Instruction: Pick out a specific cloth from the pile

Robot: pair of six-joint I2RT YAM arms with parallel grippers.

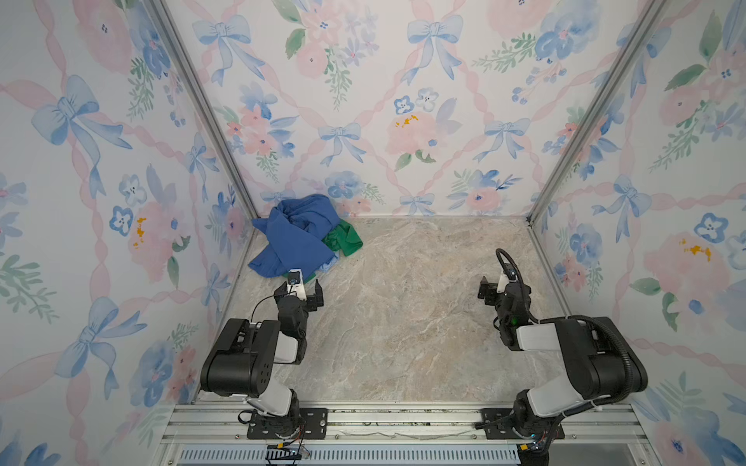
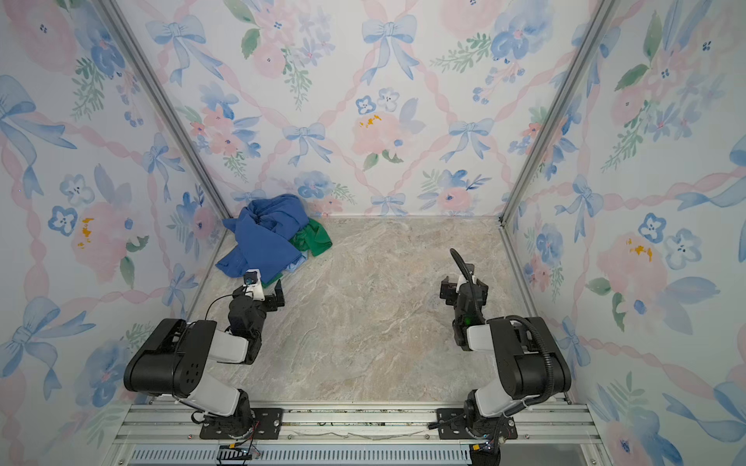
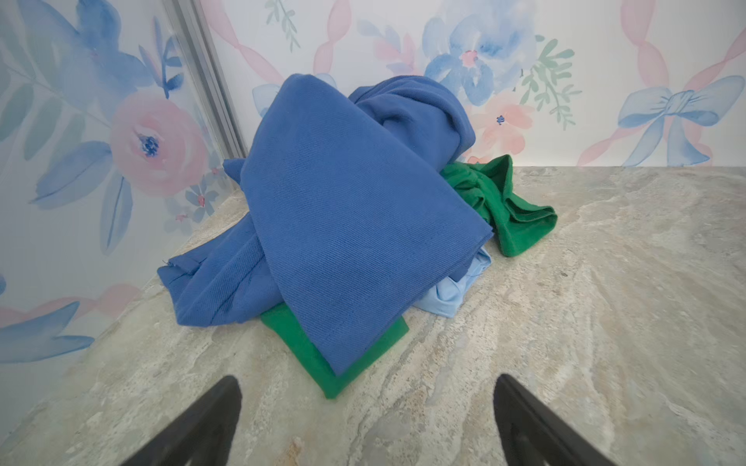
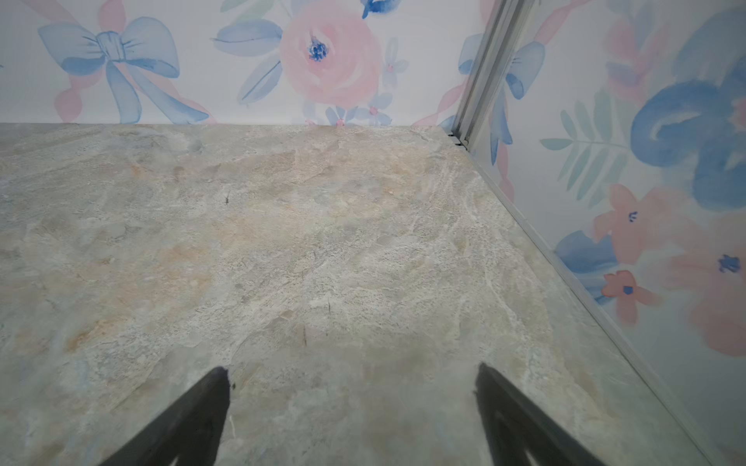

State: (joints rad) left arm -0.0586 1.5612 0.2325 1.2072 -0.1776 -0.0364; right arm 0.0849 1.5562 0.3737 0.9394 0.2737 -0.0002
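Next, I should have my left gripper grab the pale sky-blue cloth by its small fold showing under the royal-blue garment's corner (image 1: 333, 255) (image 3: 483, 233), to pull that cloth out of the pile.
The pile sits in the far left corner of the table in both top views. A large royal-blue garment (image 1: 294, 234) (image 3: 343, 222) lies on top, and a green garment (image 1: 345, 240) (image 3: 512, 210) pokes out at its right and front. The cloth (image 3: 452, 294) (image 1: 329, 263) is pale sky-blue; only a small fold shows under the blue garment's near right edge. My left gripper (image 1: 300, 285) (image 3: 366, 381) is open just short of the pile's near edge, touching nothing. My right gripper (image 1: 502, 284) (image 4: 352, 371) is open over bare table at the right, holding nothing.
The marble-patterned table top (image 1: 403, 302) is walled on three sides by floral panels with aluminium posts (image 1: 210, 121) in the far corners. Both arm bases stand on a metal rail (image 1: 403, 419) at the near edge.
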